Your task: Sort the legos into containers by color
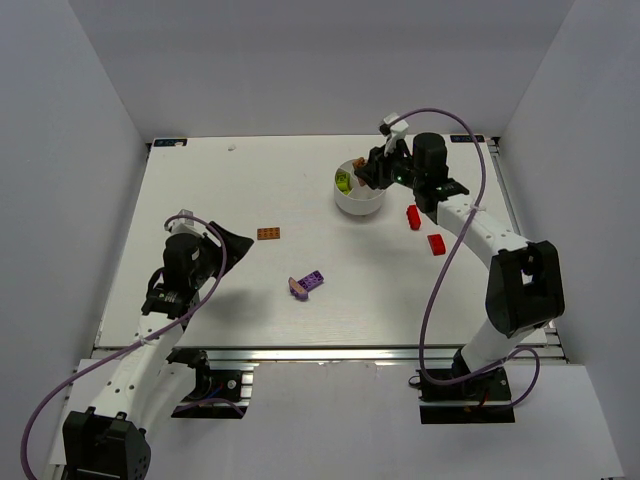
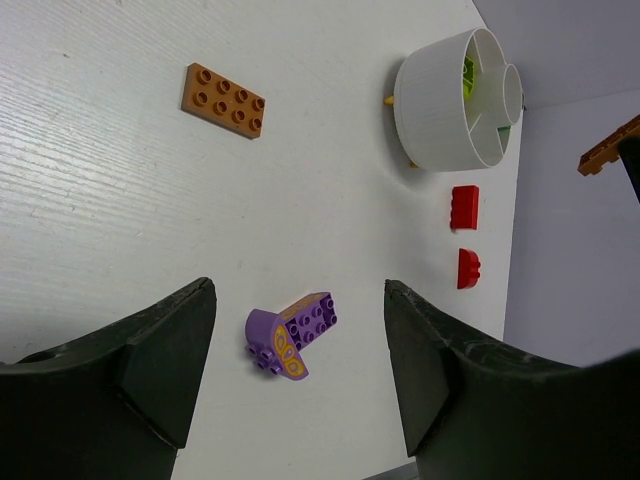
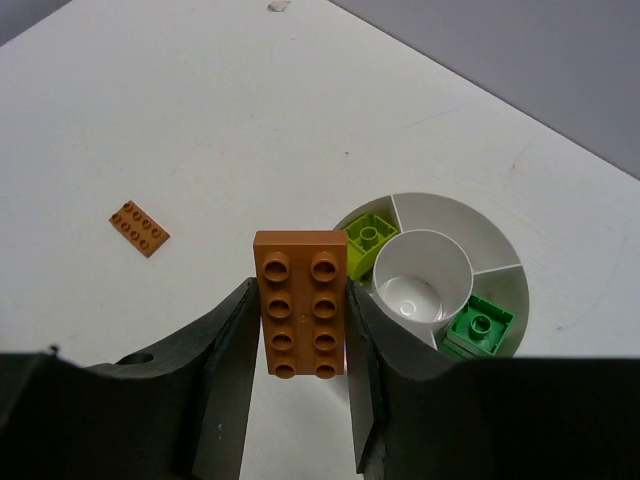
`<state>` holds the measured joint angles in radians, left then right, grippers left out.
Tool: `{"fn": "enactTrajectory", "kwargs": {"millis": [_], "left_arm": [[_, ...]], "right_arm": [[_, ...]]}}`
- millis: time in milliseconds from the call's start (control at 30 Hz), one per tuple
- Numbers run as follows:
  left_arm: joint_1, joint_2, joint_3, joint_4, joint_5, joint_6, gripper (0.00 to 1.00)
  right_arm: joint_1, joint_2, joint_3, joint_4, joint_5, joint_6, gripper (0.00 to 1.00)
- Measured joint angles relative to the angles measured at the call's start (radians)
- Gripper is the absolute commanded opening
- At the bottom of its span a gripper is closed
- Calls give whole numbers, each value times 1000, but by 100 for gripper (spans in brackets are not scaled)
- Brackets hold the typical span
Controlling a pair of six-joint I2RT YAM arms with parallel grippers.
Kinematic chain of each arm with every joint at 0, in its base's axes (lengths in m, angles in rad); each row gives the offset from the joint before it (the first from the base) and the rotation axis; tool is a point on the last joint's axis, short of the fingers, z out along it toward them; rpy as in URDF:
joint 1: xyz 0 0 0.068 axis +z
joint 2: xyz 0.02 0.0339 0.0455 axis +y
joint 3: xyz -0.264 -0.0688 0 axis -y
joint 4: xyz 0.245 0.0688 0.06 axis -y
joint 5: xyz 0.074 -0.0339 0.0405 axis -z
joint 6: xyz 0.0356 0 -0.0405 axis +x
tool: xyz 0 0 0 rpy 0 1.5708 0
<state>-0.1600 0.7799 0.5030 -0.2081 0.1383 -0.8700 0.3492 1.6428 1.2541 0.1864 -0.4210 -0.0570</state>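
My right gripper needs to set the orange lego plate down in the near wedge of the round white dish (image 1: 362, 195) (image 3: 385, 338).
My right gripper (image 3: 298, 345) is shut on an orange lego plate (image 3: 300, 303) and holds it above the left rim of the round white dish (image 1: 358, 203). A yellow-green brick (image 3: 366, 241) lies in one wedge of the dish (image 3: 440, 212), a dark green brick (image 3: 481, 327) in another. Its centre well is bare. On the table lie another orange plate (image 1: 268, 234), a purple piece (image 1: 306, 284) and two red bricks (image 1: 413, 216) (image 1: 437, 243). My left gripper (image 2: 300, 370) hangs open over the table, with the purple piece (image 2: 291, 335) below between its fingers.
White walls close the table (image 1: 200, 200) in on three sides. The right arm's cable (image 1: 440, 270) loops over the table's right part. A small white scrap (image 1: 232, 148) lies near the far edge.
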Motion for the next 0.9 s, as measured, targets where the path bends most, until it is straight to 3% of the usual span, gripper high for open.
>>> {"fn": "enactTrajectory", "kwargs": {"millis": [500, 900], "left_arm": [[0, 48, 0, 13, 4, -4, 77], [0, 62, 0, 14, 5, -8, 77]], "right_arm": [[-2, 57, -93, 163, 115, 140, 4], [-21, 119, -135, 266, 131, 159, 18]]}}
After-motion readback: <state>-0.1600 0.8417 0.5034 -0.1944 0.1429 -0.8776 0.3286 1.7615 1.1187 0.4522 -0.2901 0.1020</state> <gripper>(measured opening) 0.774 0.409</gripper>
